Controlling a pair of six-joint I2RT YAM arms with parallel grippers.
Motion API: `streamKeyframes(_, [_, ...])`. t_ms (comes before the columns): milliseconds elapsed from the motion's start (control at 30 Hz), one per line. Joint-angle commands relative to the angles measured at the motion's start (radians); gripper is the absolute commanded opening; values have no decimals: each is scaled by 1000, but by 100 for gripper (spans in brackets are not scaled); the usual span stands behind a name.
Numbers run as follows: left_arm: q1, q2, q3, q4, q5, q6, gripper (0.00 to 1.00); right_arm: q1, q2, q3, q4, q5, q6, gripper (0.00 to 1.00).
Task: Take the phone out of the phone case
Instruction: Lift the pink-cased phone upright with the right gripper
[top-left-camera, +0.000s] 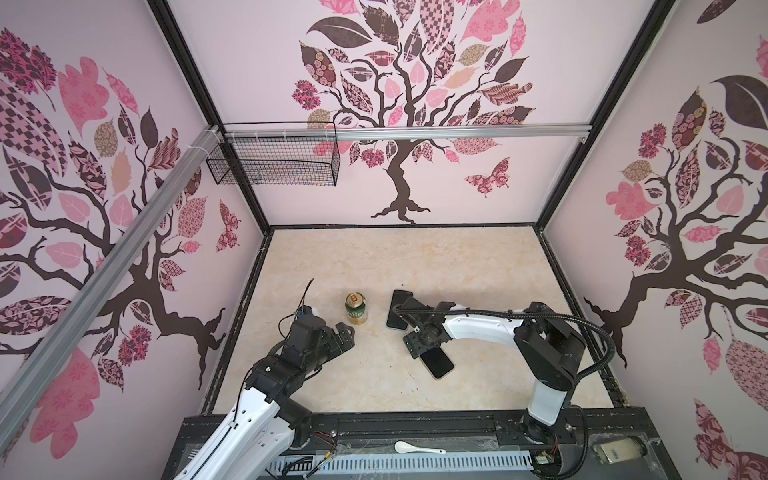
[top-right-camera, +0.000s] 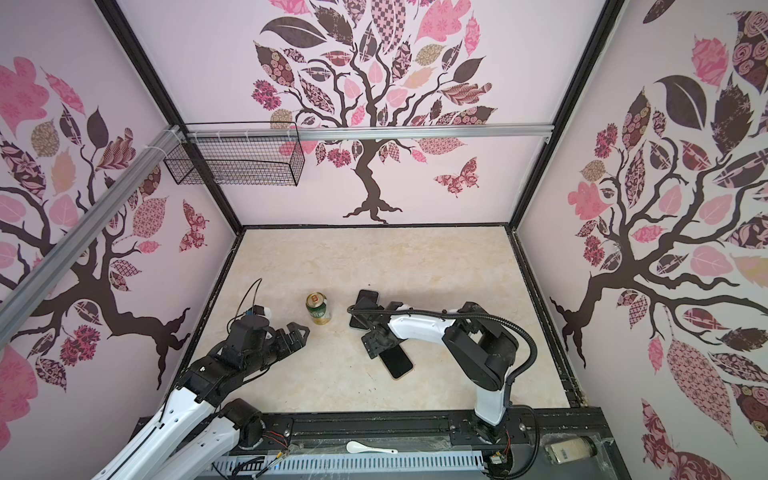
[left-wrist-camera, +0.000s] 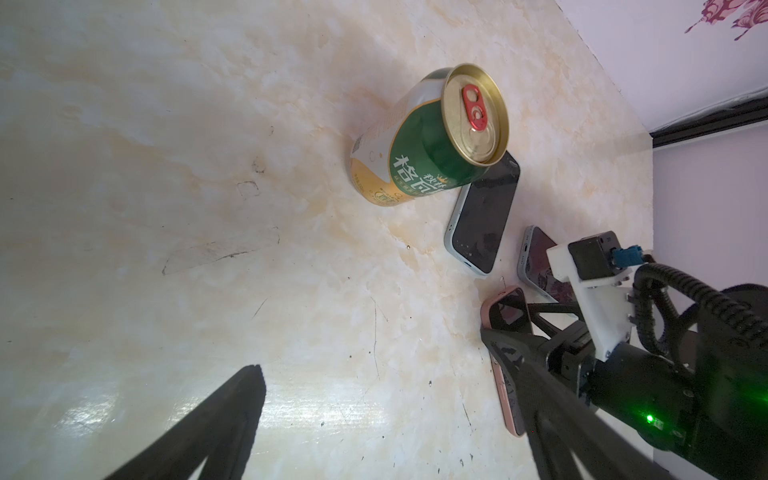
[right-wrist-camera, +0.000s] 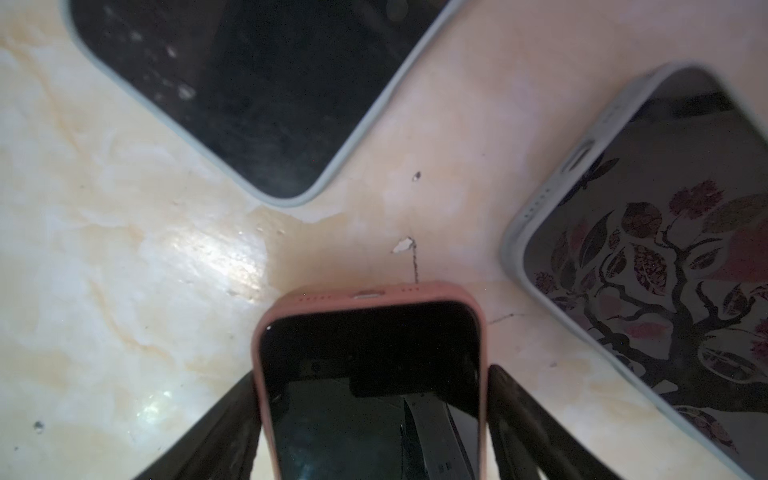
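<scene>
The phone case's far end has my right gripper over it, so next my left gripper moves to the pink phone case's near end (top-left-camera: 441, 370) (left-wrist-camera: 514, 419) and closes there.
A phone (right-wrist-camera: 365, 349) in a pink phone case (right-wrist-camera: 370, 293) lies flat, screen up, on the marble table, right of centre in both top views (top-left-camera: 438, 363) (top-right-camera: 398, 362). My right gripper (right-wrist-camera: 372, 374) is down over it with one finger along each long side. The jaws have closed in to the phone's width; both fingers touch the case. The arm hides part of the phone in both top views. My left gripper (top-left-camera: 347, 332) (left-wrist-camera: 374, 374) hovers left of the can, open and empty. The left wrist view also shows the pink case (left-wrist-camera: 505, 365).
A green and gold can (top-left-camera: 356, 308) (left-wrist-camera: 432, 137) stands between the arms. Two other cased phones lie close behind the pink one, a pale green one (right-wrist-camera: 249, 91) (left-wrist-camera: 482, 220) and a light grey one (right-wrist-camera: 665, 257) (left-wrist-camera: 538, 262). A white spoon (top-left-camera: 415, 448) lies on the front rail.
</scene>
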Motion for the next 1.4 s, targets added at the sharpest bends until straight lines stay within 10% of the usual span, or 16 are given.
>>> streamKeyframes(0, [4, -6, -11, 15, 14, 21, 98, -7, 55, -2, -72, -1, -3, 80])
streamKeyframes(467, [-39, 21, 1, 116, 102, 60, 98, -58, -61, -29, -17, -25, 85, 69])
streamKeyframes(733, [-249, 104, -14, 280, 95, 78, 98, -173, -262, -178, 172, -189, 254, 68])
streamKeyframes(1367, [-399, 352, -65, 594, 177, 92, 85, -366, -445, -406, 483, -513, 627, 58])
